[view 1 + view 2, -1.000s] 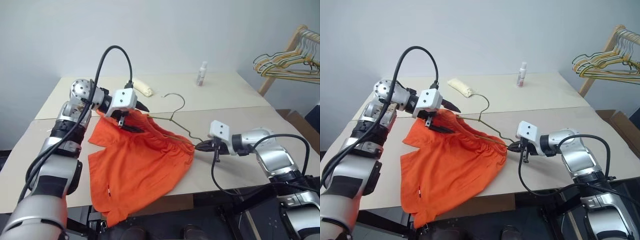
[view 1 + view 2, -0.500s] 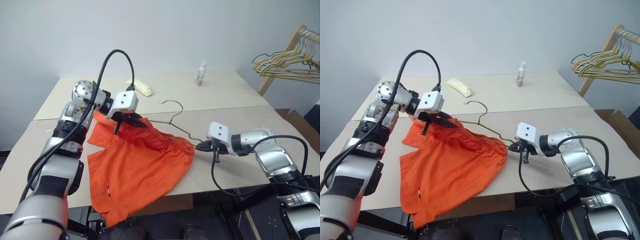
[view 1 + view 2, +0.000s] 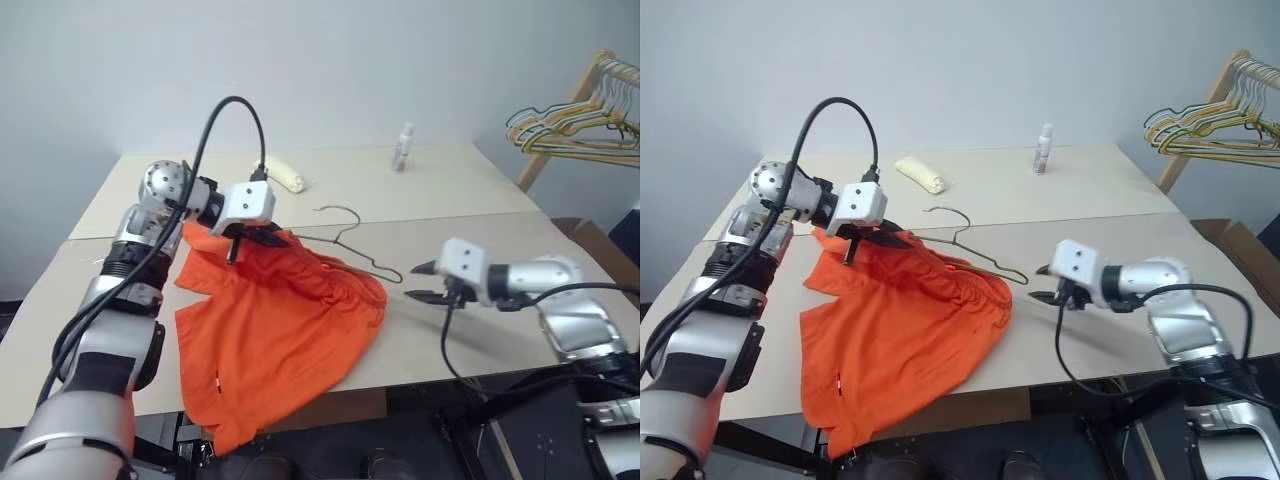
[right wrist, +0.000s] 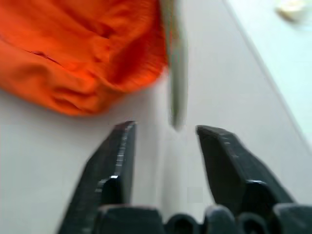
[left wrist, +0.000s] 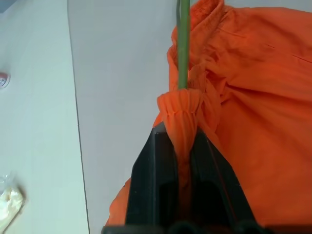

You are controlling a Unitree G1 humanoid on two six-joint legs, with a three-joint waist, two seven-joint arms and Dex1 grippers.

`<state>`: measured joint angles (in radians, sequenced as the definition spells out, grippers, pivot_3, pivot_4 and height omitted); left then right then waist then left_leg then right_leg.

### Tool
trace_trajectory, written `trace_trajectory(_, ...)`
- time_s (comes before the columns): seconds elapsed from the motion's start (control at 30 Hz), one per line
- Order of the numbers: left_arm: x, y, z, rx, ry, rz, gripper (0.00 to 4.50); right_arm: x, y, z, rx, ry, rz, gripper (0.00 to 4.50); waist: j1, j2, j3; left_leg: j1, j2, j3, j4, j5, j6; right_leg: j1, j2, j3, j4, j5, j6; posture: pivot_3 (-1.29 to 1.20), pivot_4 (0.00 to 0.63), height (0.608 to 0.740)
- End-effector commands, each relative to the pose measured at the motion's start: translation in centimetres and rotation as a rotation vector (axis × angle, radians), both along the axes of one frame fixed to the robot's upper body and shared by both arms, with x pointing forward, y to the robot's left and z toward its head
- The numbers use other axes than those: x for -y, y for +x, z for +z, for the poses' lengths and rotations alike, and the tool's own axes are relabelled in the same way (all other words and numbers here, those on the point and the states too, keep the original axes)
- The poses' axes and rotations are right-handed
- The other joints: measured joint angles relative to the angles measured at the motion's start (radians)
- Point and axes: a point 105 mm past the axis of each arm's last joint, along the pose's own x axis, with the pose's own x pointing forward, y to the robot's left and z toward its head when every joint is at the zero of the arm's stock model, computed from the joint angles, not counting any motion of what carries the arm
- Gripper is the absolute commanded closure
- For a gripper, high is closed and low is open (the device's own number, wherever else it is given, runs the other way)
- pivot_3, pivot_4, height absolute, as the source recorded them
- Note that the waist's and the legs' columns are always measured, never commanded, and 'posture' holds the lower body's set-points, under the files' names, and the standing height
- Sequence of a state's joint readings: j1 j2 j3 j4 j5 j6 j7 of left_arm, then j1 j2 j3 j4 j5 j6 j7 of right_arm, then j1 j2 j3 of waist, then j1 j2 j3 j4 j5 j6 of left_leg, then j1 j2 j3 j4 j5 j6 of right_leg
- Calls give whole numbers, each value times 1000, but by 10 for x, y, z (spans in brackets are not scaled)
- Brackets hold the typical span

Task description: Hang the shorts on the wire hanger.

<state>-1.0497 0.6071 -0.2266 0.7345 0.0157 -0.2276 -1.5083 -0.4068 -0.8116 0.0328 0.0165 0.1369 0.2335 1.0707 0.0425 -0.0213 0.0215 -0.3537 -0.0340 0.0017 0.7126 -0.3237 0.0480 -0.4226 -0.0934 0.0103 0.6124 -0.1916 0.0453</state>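
Note:
The end of the hanger sticks out past the waistband, so my right gripper will grab the waistband's near corner (image 3: 377,298) and pull the waistband over that end of the hanger.
The orange shorts (image 3: 280,325) lie spread on the table, one leg hanging over the front edge. My left gripper (image 3: 262,238) is shut on a bunch of their waistband (image 5: 181,122) at the far left corner. The green wire hanger (image 3: 352,250) runs out of that bunch (image 5: 183,48) through the waistband; its hook (image 3: 340,211) and right end (image 3: 392,274) lie bare on the table. My right gripper (image 3: 420,282) hovers open just right of the hanger's end, fingers (image 4: 122,146) apart and holding nothing, with the wire (image 4: 171,73) beyond them.
A small white bottle (image 3: 403,147) and a pale yellow bundle (image 3: 285,177) sit on the far table (image 3: 450,190). A wooden rack with several wire hangers (image 3: 575,130) stands at the right. A cardboard box (image 3: 600,245) is beside the near table's right edge.
My left gripper shut on the shorts' waistband. My right gripper opened, let go of the hanger's end and drew away right and upward. The hanger's hook settled lower.

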Motion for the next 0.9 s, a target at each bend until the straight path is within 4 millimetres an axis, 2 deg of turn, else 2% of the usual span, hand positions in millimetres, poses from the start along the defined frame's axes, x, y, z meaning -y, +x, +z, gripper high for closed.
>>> trace_trajectory(0.03,-7,1,14,41,-44,21,4500,12,-10,24,31,126,-72,728,0,0,0,0,0,0,0,0,0,0,0,0,0,0,0,77,0,740)
trace_trajectory(0.07,-8,1,13,44,-40,22,4500,14,-13,23,16,146,-90,372,0,0,0,0,0,0,0,0,0,0,0,0,0,0,0,74,0,740)
trace_trajectory(0.13,-9,1,14,41,-44,24,4500,14,-22,13,-80,202,-123,372,0,0,0,0,0,0,0,0,0,0,0,0,0,0,0,72,0,740)
trace_trajectory(0.23,-10,2,16,48,-51,29,4500,0,-30,-9,-212,304,-167,372,-1,0,0,1,0,0,1,0,1,1,0,0,0,0,0,66,0,740)
trace_trajectory(0.43,-11,3,18,56,-49,30,4500,-37,-26,-37,-375,528,-229,372,-5,0,0,1,0,1,1,-1,1,0,0,2,0,0,0,66,0,740)
trace_trajectory(0.6,-11,3,16,49,-50,29,4500,-59,-16,-56,-431,575,-268,372,-4,0,0,0,-1,1,1,-1,1,0,0,1,1,0,1,70,0,740)
trace_trajectory(0.73,-12,2,16,49,-53,35,4500,-71,-14,-55,-477,647,-239,372,-6,0,0,0,-1,1,1,-1,1,0,0,1,1,0,1,73,0,740)
trace_trajectory(0.9,-14,3,17,52,-59,46,4500,-72,-8,-58,-515,688,-273,1924,-7,0,0,1,0,1,1,-1,1,0,0,1,2,1,1,87,0,740)
